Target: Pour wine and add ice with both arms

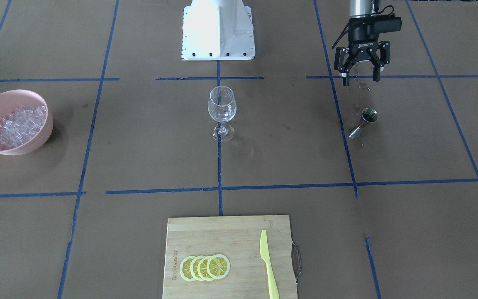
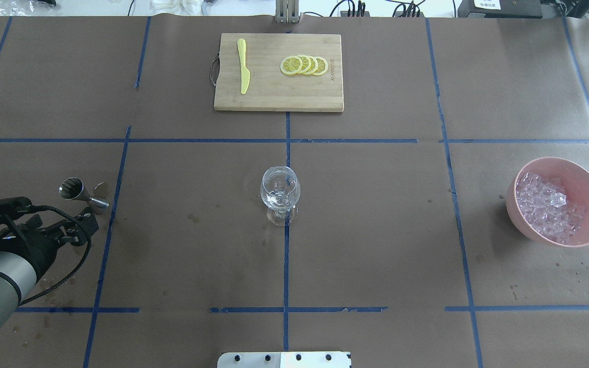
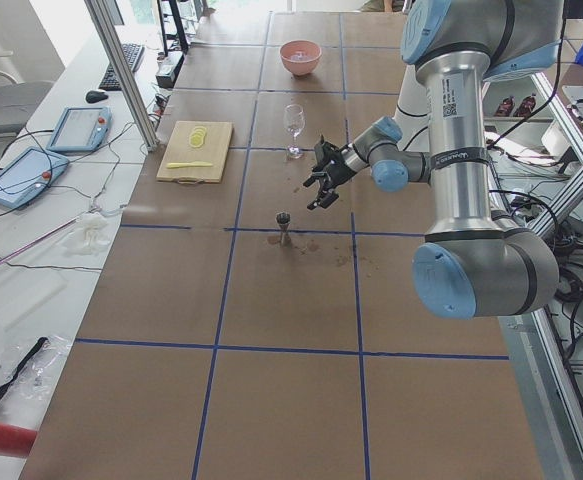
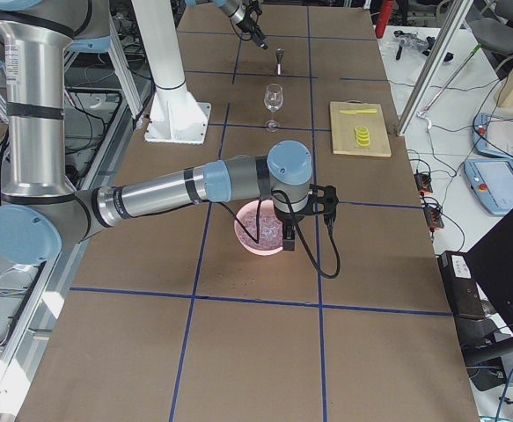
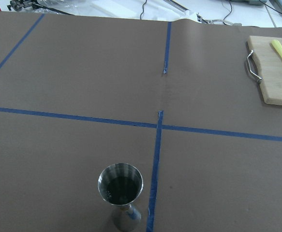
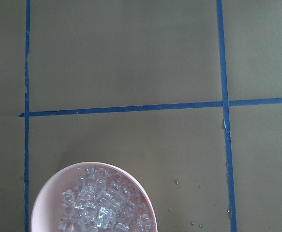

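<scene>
My left gripper is going to close on the narrow middle [image 1: 362, 126] [image 5: 126, 207] of the steel jigger, under the jigger's upper cup.
A clear stemmed wine glass [image 1: 222, 109] stands upright at the table's middle [image 2: 280, 190]. A steel jigger [image 1: 364, 123] stands upright near the left arm [image 2: 83, 192]; its cup looks dark inside in the left wrist view [image 5: 121, 189]. My left gripper [image 1: 360, 77] is open and empty, raised behind the jigger on the robot's side [image 2: 81, 225]. The ice [image 1: 18, 124] is a glittering heap in a pink bowl [image 1: 45, 133]. My right gripper [image 4: 289, 233] is raised off to the outer side of this bowl [image 4: 249, 242]; it is open. The ice also shows in the right wrist view [image 6: 102, 205].
A wooden cutting board [image 1: 206, 232] lies at the operators' edge with lemon slices [image 1: 205, 267] and a yellow-green knife [image 1: 268, 263]. The white pedestal [image 1: 218, 31] stands at the robot's side. Water drops spot the paper [image 2: 581, 271] near the bowl.
</scene>
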Controlling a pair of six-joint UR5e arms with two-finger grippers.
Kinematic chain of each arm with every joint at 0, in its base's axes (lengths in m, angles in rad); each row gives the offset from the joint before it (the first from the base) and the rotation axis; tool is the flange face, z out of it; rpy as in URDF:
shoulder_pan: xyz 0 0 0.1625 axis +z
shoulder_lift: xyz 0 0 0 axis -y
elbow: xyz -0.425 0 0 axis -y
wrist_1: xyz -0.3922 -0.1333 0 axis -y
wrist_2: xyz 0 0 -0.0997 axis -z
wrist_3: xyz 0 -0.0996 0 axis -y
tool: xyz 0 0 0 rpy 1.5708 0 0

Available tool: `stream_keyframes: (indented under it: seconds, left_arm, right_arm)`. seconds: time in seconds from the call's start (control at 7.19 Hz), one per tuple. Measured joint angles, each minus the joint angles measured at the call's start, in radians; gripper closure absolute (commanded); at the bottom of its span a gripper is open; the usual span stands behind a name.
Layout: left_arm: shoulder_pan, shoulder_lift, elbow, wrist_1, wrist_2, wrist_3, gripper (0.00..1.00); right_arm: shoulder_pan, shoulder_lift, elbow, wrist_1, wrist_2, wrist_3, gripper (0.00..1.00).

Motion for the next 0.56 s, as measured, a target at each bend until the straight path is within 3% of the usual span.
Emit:
stream_keyframes:
  seconds: [0.56]
  left_arm:
    - [0.085,-0.011,0.155,-0.001,0.279,-0.169,0.02]
  right_arm:
    - [-0.026,0.024,0.009,0.000,-0.001,0.050,0.00]
